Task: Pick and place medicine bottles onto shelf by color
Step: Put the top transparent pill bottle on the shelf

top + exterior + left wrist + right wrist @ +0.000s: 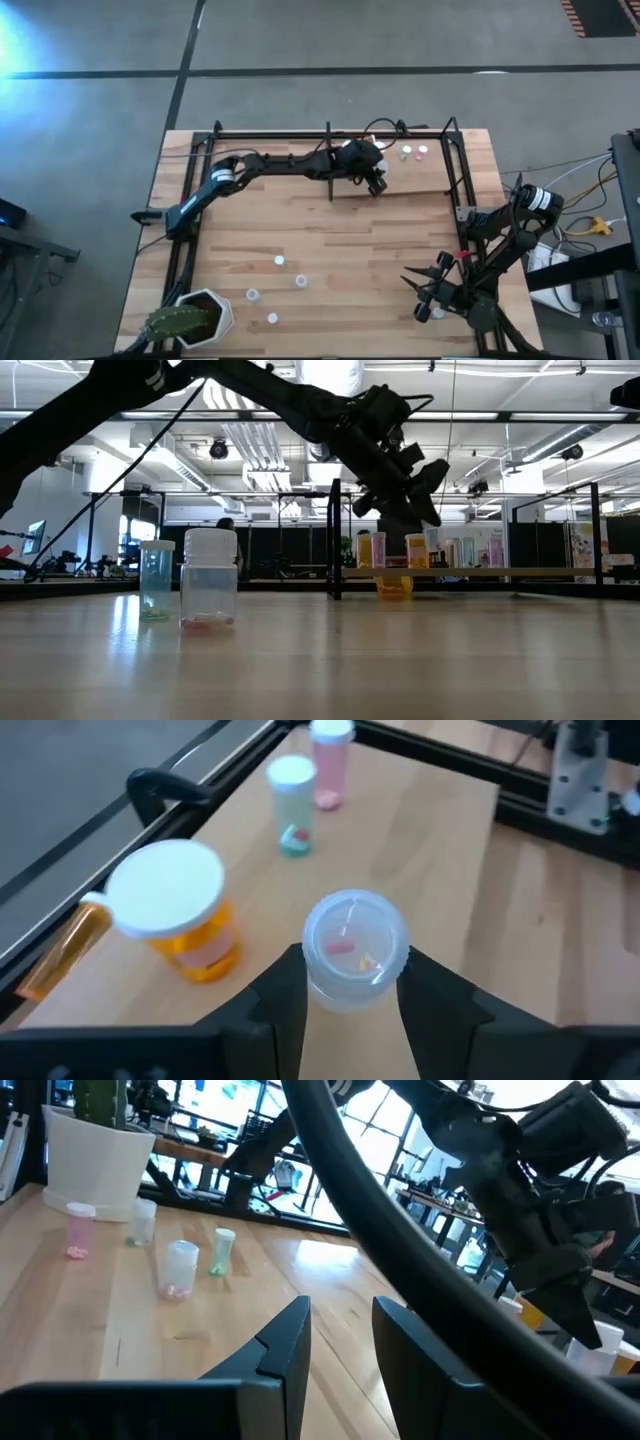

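The left gripper needs to release the clear bottle on the shelf (378,168) (312,1028) next to the standing orange bottle, toward the near edge of the shelf. The clear bottle is now held over the shelf.
My left gripper (377,183) reaches over the light-wood shelf (430,175) at the table's far side, shut on a small clear bottle with a clear cap (355,948). On the shelf stand an orange bottle with a white cap (175,915), a green-bottomed bottle (292,805) and a pink bottle (330,765). Another orange bottle (60,955) lies at the shelf's edge. Several small bottles (279,261) stand on the tabletop at the near left. My right gripper (340,1335) is open and empty near the table's near right corner (428,295). My left gripper pinches the clear bottle's body just under its cap (310,982) between its two fingers, one on each side. The fingers come from above, slanting down. The bottle stands upright in the hold, cap up, over the shelf panel; whether its base touches the panel is hidden.
A white pot with a green cactus (195,315) stands at the near left corner. Black metal rods (330,160) frame the shelf and the table's sides. Two small bottles (210,580) stand close to the low camera. Cables lie off the table's right edge.
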